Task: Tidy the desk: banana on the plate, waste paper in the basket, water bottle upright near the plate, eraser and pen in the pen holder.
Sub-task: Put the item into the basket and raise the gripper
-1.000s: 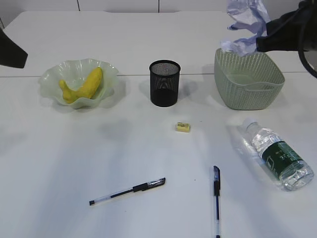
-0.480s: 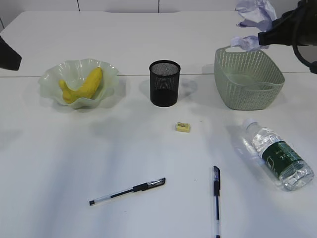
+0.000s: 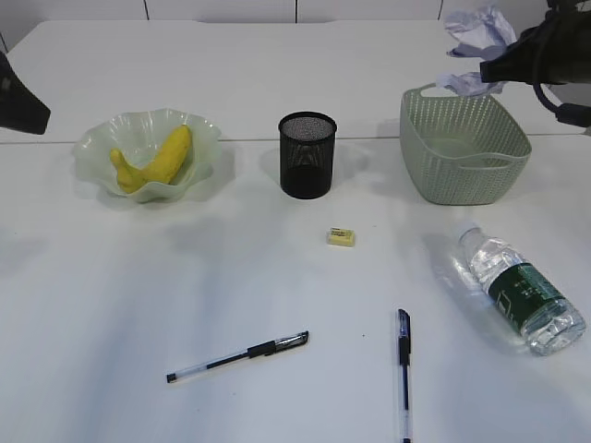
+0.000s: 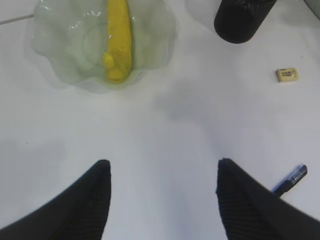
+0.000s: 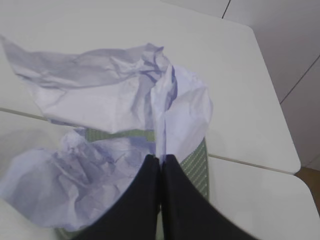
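Next, I drop the waste paper from my right gripper onto the bottom of the sage-green basket (image 3: pixel 464 149), behind its front rim.
My right gripper (image 3: pixel 487 66) (image 5: pixel 161 159) is shut on the waste paper (image 3: pixel 476 41) (image 5: pixel 110 115), a crumpled white sheet held above the back rim of the sage-green basket (image 3: pixel 462 148) (image 5: pixel 195 160). The banana (image 3: pixel 157 159) (image 4: pixel 118 35) lies in the pale green wavy plate (image 3: pixel 103 138) (image 4: pixel 55 50). My left gripper (image 4: pixel 161 170) is open and empty over bare desk in front of the plate. The water bottle (image 3: pixel 519 288) lies on its side at the right. The yellow eraser (image 3: pixel 340 237) (image 4: pixel 287 75) lies in front of the black mesh pen holder (image 3: pixel 307 155) (image 4: pixel 240 20). Two pens (image 3: pixel 238 355) (image 3: pixel 404 369) lie near the front.
The desk seam (image 3: pixel 249 140) runs across behind the plate and the pen holder. One pen's tip (image 4: pixel 291 178) shows beside my left gripper's right finger. The left arm (image 3: pixel 18 92) is at the left edge of the exterior view.
My right gripper has carried the waste paper back, to the right, above the basket's rear rim. The left arm has shifted slightly at the frame edge.
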Available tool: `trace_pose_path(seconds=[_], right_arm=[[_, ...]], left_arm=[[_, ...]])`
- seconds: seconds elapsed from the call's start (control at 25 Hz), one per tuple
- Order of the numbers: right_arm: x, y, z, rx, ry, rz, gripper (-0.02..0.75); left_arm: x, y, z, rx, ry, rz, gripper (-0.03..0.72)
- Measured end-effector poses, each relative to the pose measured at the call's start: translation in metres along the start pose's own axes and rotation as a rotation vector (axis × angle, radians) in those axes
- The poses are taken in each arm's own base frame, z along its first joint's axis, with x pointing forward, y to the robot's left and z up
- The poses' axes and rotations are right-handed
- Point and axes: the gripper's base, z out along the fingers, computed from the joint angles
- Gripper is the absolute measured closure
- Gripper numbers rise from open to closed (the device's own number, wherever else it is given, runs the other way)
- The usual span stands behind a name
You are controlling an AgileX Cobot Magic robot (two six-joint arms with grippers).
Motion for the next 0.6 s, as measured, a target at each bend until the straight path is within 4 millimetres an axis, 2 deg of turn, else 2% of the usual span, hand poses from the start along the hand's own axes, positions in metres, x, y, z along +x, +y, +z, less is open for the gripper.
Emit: trace_pose_path(seconds=[0.16, 0.6], right_arm=[[0.004, -0.012, 0.017, 0.022, 0.014, 0.012, 0.753], [0.014, -0.009, 0.067, 0.013, 0.041, -0.005, 0.753]], left_arm=[[-0.001, 0.0, 0.0, -0.002, -0.014, 0.0, 0.211], [-0.002, 0.001, 0.0, -0.016, -0.018, 0.014, 0.211]])
